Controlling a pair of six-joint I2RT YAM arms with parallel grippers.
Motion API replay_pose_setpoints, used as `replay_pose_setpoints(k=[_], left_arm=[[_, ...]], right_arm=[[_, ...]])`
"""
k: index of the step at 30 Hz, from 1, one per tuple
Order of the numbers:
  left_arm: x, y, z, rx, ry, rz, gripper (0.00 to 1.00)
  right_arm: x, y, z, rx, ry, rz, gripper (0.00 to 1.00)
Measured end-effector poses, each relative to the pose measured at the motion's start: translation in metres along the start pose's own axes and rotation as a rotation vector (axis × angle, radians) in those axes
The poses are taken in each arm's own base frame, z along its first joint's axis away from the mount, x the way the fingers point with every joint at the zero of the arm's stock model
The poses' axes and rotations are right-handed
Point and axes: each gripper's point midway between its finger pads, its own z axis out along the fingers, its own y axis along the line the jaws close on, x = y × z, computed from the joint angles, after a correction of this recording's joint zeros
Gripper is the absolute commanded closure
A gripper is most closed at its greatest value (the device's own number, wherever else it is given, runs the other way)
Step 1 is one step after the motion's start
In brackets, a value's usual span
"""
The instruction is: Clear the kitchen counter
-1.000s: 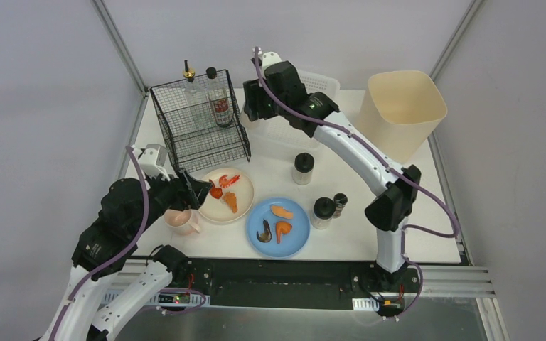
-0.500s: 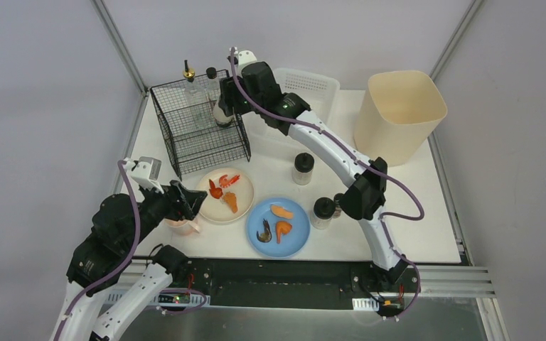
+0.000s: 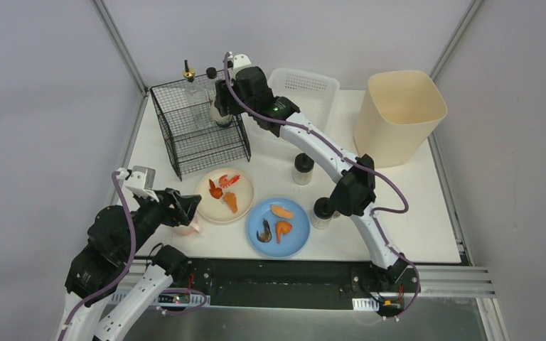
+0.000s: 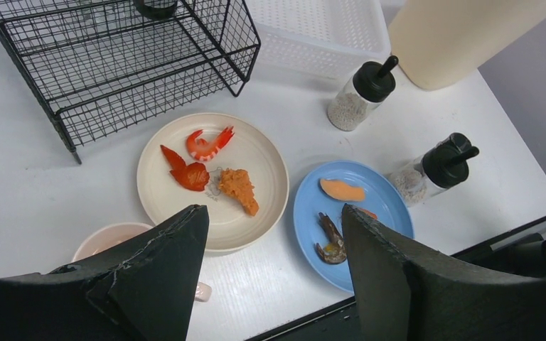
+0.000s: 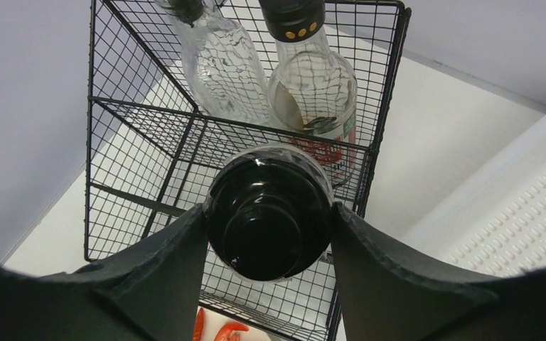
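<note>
Next, my right gripper puts the black-capped shaker down in the black wire rack's middle section [image 3: 222, 126] [image 5: 284, 202], before the dark-capped bottle.
The white kitchen counter [image 3: 405, 206] carries plates, shakers and a rack. My right gripper [image 3: 222, 106] is shut on a black-capped shaker [image 5: 270, 234] and holds it above the black wire rack [image 3: 199, 135], whose mesh shows under the shaker in the right wrist view [image 5: 149, 163]. Two glass bottles [image 5: 220, 57] [image 5: 313, 78] stand in the rack. My left gripper [image 3: 188, 206] is open and empty, over the near left of the counter above a pink mug [image 4: 106, 238]. A cream plate [image 4: 170, 202] and a blue plate [image 4: 380, 206] hold food pieces.
Two more black-capped shakers [image 3: 303, 168] [image 3: 322, 212] stand right of the plates. A white perforated basket [image 3: 306, 89] and a tall cream bin [image 3: 398, 114] stand at the back right. The pink mug [image 3: 185, 227] sits near the counter's front edge.
My right gripper has carried the shaker left, from beside the white basket to over the wire rack. My left gripper has drawn back toward the near left edge, still open.
</note>
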Motion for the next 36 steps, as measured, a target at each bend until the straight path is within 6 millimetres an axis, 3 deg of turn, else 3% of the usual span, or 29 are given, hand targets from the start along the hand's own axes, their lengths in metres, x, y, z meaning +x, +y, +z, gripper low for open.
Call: replay_pose_setpoints(k=[12, 22, 25, 36], left_arm=[[0.0, 0.006, -0.002, -0.017, -0.016, 0.039, 0.29], [0.001, 0.006, -0.001, -0.017, -0.012, 0.041, 0.29], [0.001, 0.006, 0.0, -0.019, -0.009, 0.041, 0.29], [0.001, 0.006, 0.001, -0.019, -0.004, 0.04, 0.29]], right_arm=[[0.026, -0.018, 0.024, 0.051, 0.031, 0.007, 0.87], [0.052, -0.03, 0.046, 0.09, 0.051, 0.049, 0.78], [0.058, -0.029, 0.051, 0.09, 0.059, 0.06, 0.74], [0.074, -0.024, 0.062, 0.077, 0.067, 0.082, 0.45]])
